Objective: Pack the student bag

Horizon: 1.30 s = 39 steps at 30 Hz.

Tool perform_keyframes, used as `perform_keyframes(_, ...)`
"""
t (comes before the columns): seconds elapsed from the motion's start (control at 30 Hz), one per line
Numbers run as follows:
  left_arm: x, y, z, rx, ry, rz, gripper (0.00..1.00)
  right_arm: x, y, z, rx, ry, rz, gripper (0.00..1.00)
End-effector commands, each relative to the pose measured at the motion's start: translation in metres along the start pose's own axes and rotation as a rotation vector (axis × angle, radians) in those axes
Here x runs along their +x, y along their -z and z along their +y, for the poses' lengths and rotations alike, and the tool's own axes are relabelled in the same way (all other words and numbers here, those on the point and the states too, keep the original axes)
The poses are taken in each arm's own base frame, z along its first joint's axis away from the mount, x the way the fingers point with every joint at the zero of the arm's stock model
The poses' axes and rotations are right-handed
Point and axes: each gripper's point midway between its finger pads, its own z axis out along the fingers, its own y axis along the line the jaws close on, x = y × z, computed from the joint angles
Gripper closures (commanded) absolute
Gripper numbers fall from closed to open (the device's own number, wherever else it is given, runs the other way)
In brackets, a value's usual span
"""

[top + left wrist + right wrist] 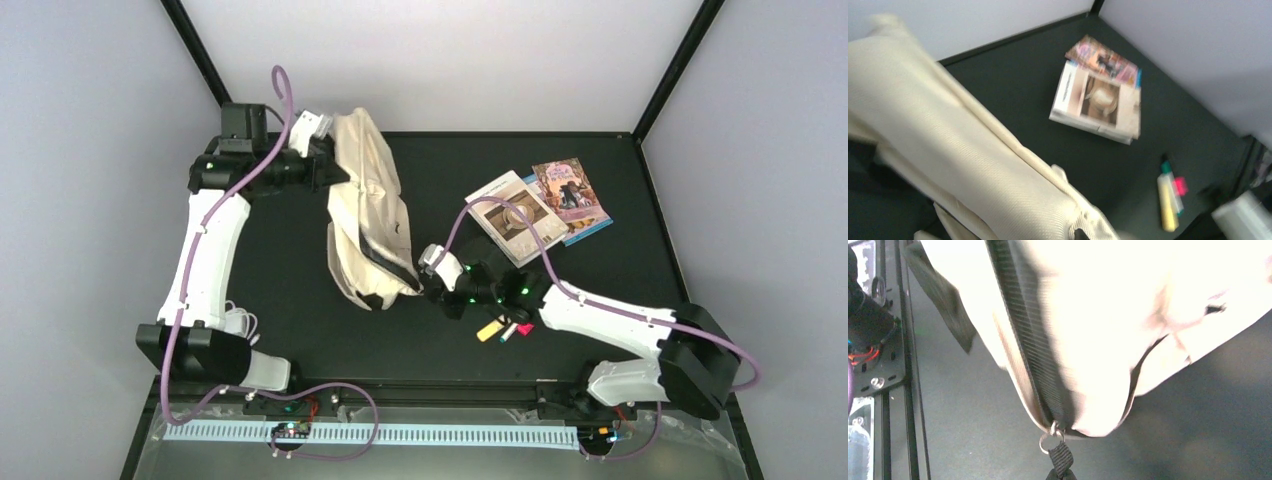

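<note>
The student bag hangs bunched by its far end. Next, my left gripper lays the bag flat and takes the fabric (388, 244) beside the zipper before I unzip it.
The student bag (365, 205), cream fabric with a dark zipper line, is held up lengthwise over the black table left of centre. My left gripper (330, 160) is at its far end, shut on a bunch of the fabric. In the left wrist view the bag (963, 165) fills the left side, and only one dark fingertip (1079, 234) shows at the bottom edge. My right gripper (425, 288) is at the bag's near end, shut on the black webbing zipper pull (1061, 457). That pull hangs from a metal ring at the end of the zipper (1028, 340).
Books lie at the back right: a beige-covered book (510, 215) beside a colourful book (570, 188) that rests on a blue one. A yellow highlighter (490, 330) and other markers (518, 328) lie by the right forearm. A black strap (943, 295) hangs off the bag.
</note>
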Motion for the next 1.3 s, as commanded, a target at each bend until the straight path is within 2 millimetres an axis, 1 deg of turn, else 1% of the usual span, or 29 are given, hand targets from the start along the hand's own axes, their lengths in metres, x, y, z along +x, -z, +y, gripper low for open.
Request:
perform_keyframes(0.0,0.039,0.009,0.001,0.021,-0.128,0.056,0.76,-0.007,0.02,-0.015,0.11,0.025,-0.035,0.99)
perform_keyframes(0.1,0.072,0.011,0.002,0.062,-0.153,0.113,0.42,0.0,0.013,-0.017,0.113,0.034,-0.008,0.99)
perform_keyframes(0.13,0.083,0.012,0.001,0.075,-0.168,0.13,0.33,0.002,0.009,-0.018,0.113,0.039,0.005,0.99)
perform_keyframes(0.23,0.105,0.011,0.0,0.071,-0.253,0.169,0.1,0.002,0.002,-0.02,0.11,0.053,0.018,0.99)
perform_keyframes(0.27,0.107,0.016,0.0,0.044,-0.299,0.17,0.04,0.0,0.001,-0.019,0.106,0.057,0.015,0.99)
perform_keyframes(0.3,0.105,0.02,0.0,0.017,-0.343,0.162,0.02,-0.001,0.0,-0.019,0.101,0.057,0.015,0.99)
perform_keyframes(0.37,0.096,0.029,-0.002,-0.043,-0.425,0.126,0.01,-0.002,-0.002,-0.018,0.097,0.053,0.013,0.99)
perform_keyframes(0.43,0.078,0.042,-0.011,-0.089,-0.512,0.049,0.01,0.0,-0.006,-0.017,0.086,0.046,0.014,0.99)
perform_keyframes(0.47,0.07,0.048,-0.018,-0.087,-0.535,0.013,0.01,0.001,-0.008,-0.017,0.083,0.041,0.015,0.99)
perform_keyframes(0.5,0.058,0.055,-0.029,-0.059,-0.544,-0.016,0.01,0.003,-0.01,-0.017,0.079,0.036,0.019,0.99)
perform_keyframes(0.53,0.052,0.058,-0.038,-0.01,-0.528,-0.034,0.01,0.004,-0.012,-0.017,0.076,0.03,0.02,0.99)
perform_keyframes(0.6,0.043,0.059,-0.053,0.086,-0.483,-0.065,0.01,0.004,-0.015,-0.016,0.069,0.023,0.014,0.99)
perform_keyframes(0.63,0.038,0.06,-0.068,0.186,-0.456,-0.112,0.01,0.004,-0.017,-0.016,0.062,0.015,0.009,0.99)
perform_keyframes(0.7,0.04,0.061,-0.08,0.257,-0.442,-0.136,0.01,0.003,-0.019,-0.015,0.056,0.011,0.004,0.99)
perform_keyframes(0.73,0.048,0.059,-0.084,0.277,-0.446,-0.13,0.01,0.003,-0.019,-0.015,0.056,0.009,0.002,0.99)
perform_keyframes(0.77,0.06,0.055,-0.089,0.284,-0.465,-0.104,0.02,0.004,-0.021,-0.016,0.059,0.008,0.001,0.99)
perform_keyframes(0.8,0.077,0.045,-0.088,0.277,-0.492,-0.054,0.04,0.006,-0.022,-0.016,0.059,0.008,0.003,0.99)
perform_keyframes(0.83,0.101,0.033,-0.09,0.286,-0.515,0.016,0.09,0.007,-0.024,-0.017,0.059,0.008,0.005,0.99)
perform_keyframes(0.87,0.125,0.023,-0.086,0.286,-0.511,0.085,0.13,0.009,-0.027,-0.017,0.057,0.006,0.011,0.99)
perform_keyframes(0.9,0.148,0.014,-0.086,0.301,-0.518,0.155,0.18,0.01,-0.029,-0.018,0.055,0.004,0.016,0.99)
perform_keyframes(0.97,0.188,0.003,-0.085,0.327,-0.514,0.268,0.26,0.009,-0.032,-0.019,0.056,-0.001,0.017,0.99)
perform_keyframes(1.0,0.201,0.002,-0.089,0.351,-0.528,0.299,0.28,0.008,-0.032,-0.02,0.058,-0.007,0.013,0.99)
perform_keyframes(1.07,0.221,0.004,-0.101,0.418,-0.565,0.316,0.27,0.004,-0.03,-0.024,0.049,-0.038,-0.013,0.99)
perform_keyframes(1.1,0.228,0.007,-0.108,0.457,-0.596,0.306,0.22,0.004,-0.029,-0.026,0.039,-0.073,-0.024,0.99)
perform_keyframes(1.13,0.235,0.008,-0.114,0.493,-0.621,0.297,0.14,0.004,-0.028,-0.029,0.03,-0.098,-0.036,0.99)
perform_keyframes(1.17,0.238,0.007,-0.117,0.519,-0.644,0.285,0.04,0.004,-0.027,-0.03,0.02,-0.117,-0.045,0.99)
perform_keyframes(1.2,0.24,0.002,-0.117,0.523,-0.651,0.281,0.01,0.003,-0.028,-0.03,0.013,-0.123,-0.051,0.99)
perform_keyframes(1.27,0.24,-0.019,-0.105,0.468,-0.645,0.291,0.01,0.004,-0.031,-0.027,-0.011,-0.135,-0.049,0.99)
